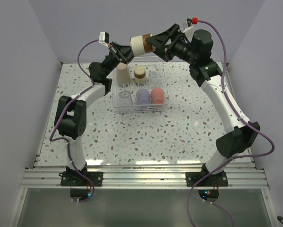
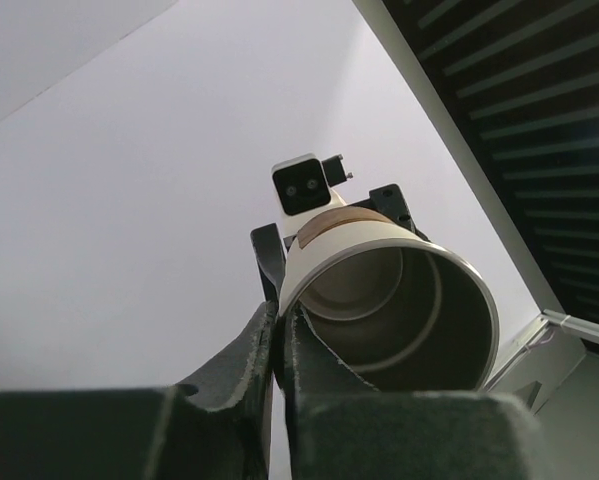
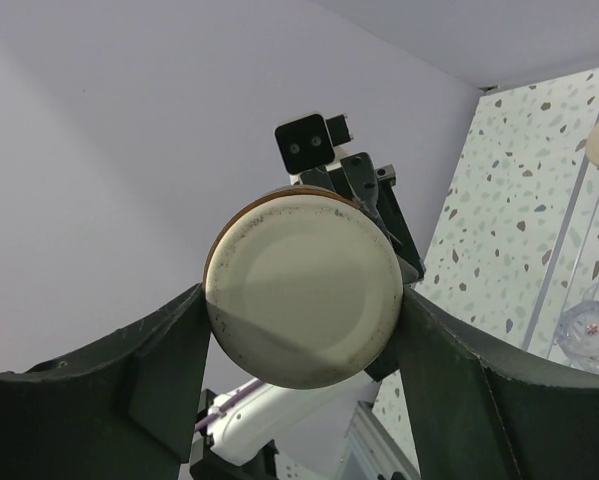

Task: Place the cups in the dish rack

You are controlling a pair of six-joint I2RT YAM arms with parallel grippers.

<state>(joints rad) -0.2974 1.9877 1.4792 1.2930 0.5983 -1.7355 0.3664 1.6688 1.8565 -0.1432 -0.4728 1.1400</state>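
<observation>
Next, my right gripper lets go of the short brown-banded cup along the dish rack's far side (image 1: 149, 66), just behind the small clear glass.
A short tan cup (image 1: 140, 45) with a pale rim and a brown band near its base hangs on its side in the air above the far edge of the dish rack (image 1: 163, 90). My left gripper (image 1: 130, 49) is shut on its rim, one finger inside the mouth, seen in the left wrist view (image 2: 277, 330) with the cup (image 2: 399, 300). My right gripper (image 1: 150, 42) grips the cup's base end from the other side; the right wrist view shows the round base (image 3: 301, 290) touching both fingers (image 3: 169, 350). In the rack stand a larger beige cup (image 1: 122, 74), a tan cup (image 1: 140, 73), a lavender cup (image 1: 142, 96), a coral-red cup (image 1: 157, 95) and a clear glass (image 1: 126, 96).
The rack sits at the far middle of the speckled table (image 1: 146, 137). Purple walls close the table at the back and both sides. The aluminium rail (image 1: 141, 177) with the arm bases runs along the near edge.
</observation>
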